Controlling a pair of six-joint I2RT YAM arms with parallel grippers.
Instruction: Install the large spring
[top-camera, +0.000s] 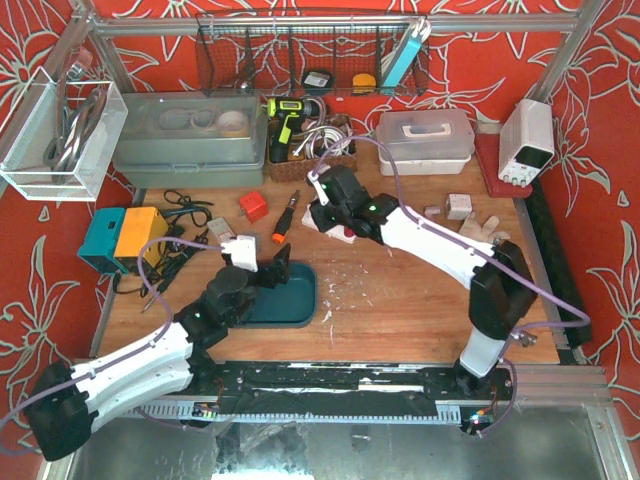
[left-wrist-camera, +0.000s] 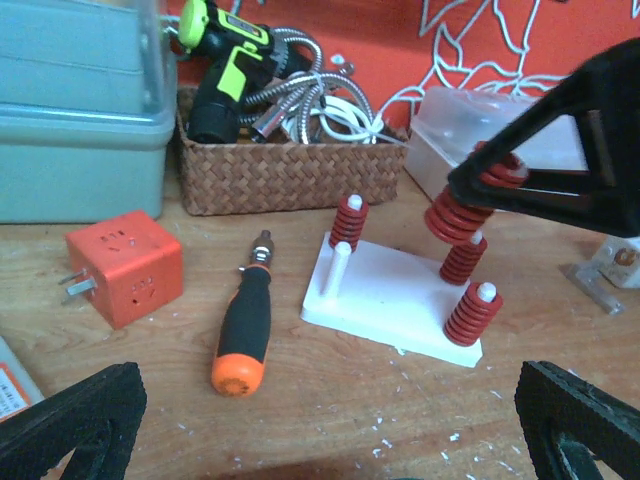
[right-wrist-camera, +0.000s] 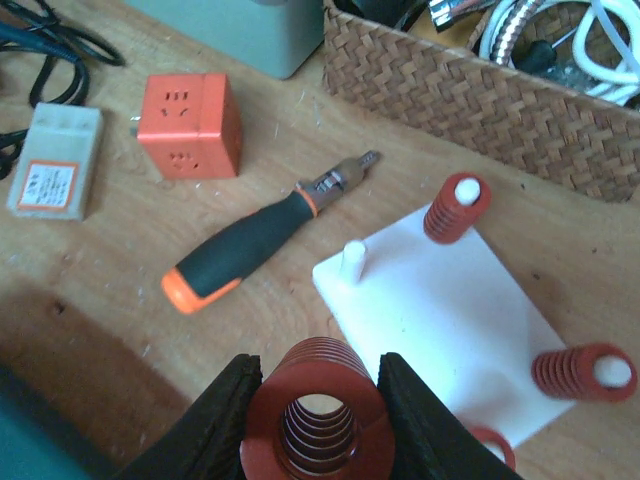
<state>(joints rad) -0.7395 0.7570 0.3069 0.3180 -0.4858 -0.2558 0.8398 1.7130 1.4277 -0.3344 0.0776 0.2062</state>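
My right gripper is going to release the large red spring on the bare peg of the white plate (top-camera: 310, 215) (right-wrist-camera: 351, 270), next to the screwdriver. The spring is now tilted above the plate's near side.
My right gripper (right-wrist-camera: 318, 425) is shut on the large red spring (right-wrist-camera: 318, 415) and holds it tilted, in the air above the near side of the white peg plate (right-wrist-camera: 440, 310). The plate has one bare peg (right-wrist-camera: 352, 260) and three pegs with smaller red springs (right-wrist-camera: 457, 208). In the left wrist view the held spring (left-wrist-camera: 465, 210) hangs over the plate (left-wrist-camera: 390, 295), close to a spring-loaded peg. My left gripper (left-wrist-camera: 325, 440) is open and empty, high over the table in front of the plate. In the top view my right gripper (top-camera: 325, 205) is over the plate (top-camera: 340, 234).
An orange-and-black screwdriver (left-wrist-camera: 245, 325) and a red cube plug (left-wrist-camera: 125, 268) lie left of the plate. A wicker basket (left-wrist-camera: 290, 160) with a drill stands behind it. A teal tray (top-camera: 285, 300) lies by my left gripper (top-camera: 270, 265). Clear boxes line the back.
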